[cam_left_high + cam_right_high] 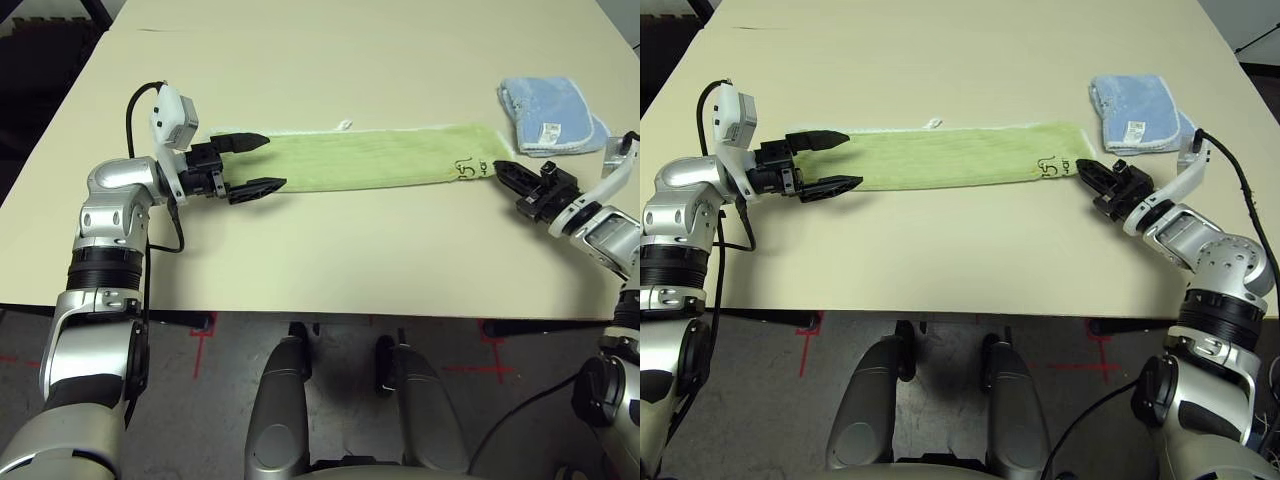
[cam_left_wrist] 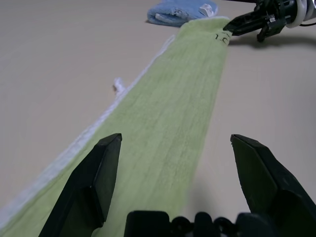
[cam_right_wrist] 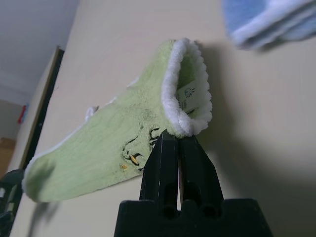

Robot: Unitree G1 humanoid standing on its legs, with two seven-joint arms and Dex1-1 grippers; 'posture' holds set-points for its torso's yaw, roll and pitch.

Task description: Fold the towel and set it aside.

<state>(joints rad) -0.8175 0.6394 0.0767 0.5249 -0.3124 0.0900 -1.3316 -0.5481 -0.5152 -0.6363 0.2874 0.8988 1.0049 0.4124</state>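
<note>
My right gripper is holding the light green towel's logo end. I will release that end on the middle of the towel's own long strip (image 1: 360,168) (image 3: 98,155).
The light green towel (image 1: 360,158) lies as a long narrow strip across the middle of the table, with its dark logo (image 1: 465,170) near its right end. My left gripper (image 1: 272,161) is open, one finger on each side of the towel's left end, low over the cloth (image 2: 173,113). My right gripper (image 1: 500,168) is shut on the towel's right end beside the logo. In the right wrist view the pinched corner (image 3: 185,98) curls up off the table above the closed fingertips (image 3: 170,143).
A smaller folded light blue cloth (image 1: 548,115) lies on the table just behind my right gripper. The table's front edge (image 1: 330,312) runs below both arms, and bare tabletop stretches behind and in front of the towel.
</note>
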